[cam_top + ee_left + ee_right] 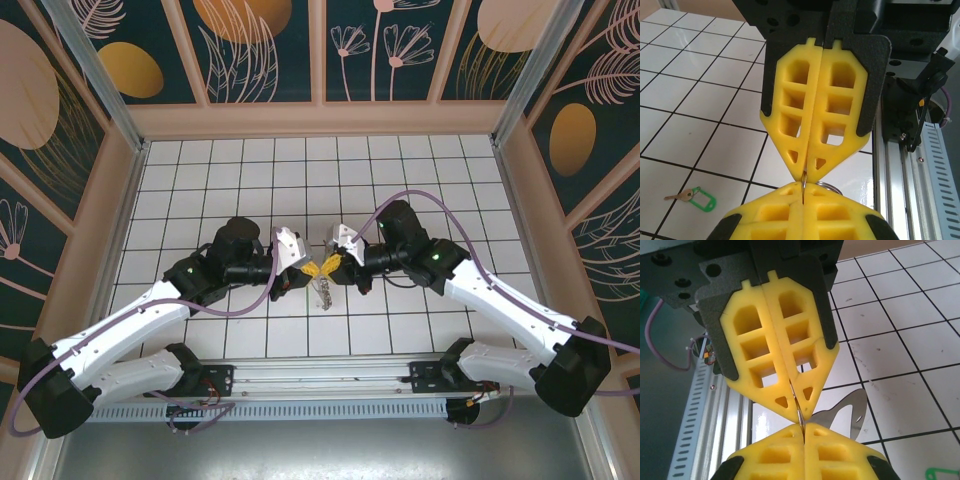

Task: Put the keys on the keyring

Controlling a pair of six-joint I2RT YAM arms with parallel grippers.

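Observation:
Next, I open my left gripper, level it out and take the wire's lower end [803,192] while my right gripper holds the keyring's wire, because both slanted grippers crowd it.
Both grippers meet tip to tip over the middle of the tiled floor, my left gripper [313,268] from the left and my right gripper [335,263] from the right. Between them is the keyring [832,187], a thin metal ring. Its wire runs into the closed seam of my left gripper [804,190] and of the right gripper [807,172] facing it. In the right wrist view a flat silvery fob [847,410] hangs from the ring behind the tips. The keys [695,198], one small key with a green tag, lie flat on a tile apart from both grippers.
The aluminium rail [320,375] with the arm bases runs along the near edge, in front of the grippers [900,165]. Patterned walls [320,110] close off the white tiled floor [300,170] on three sides.

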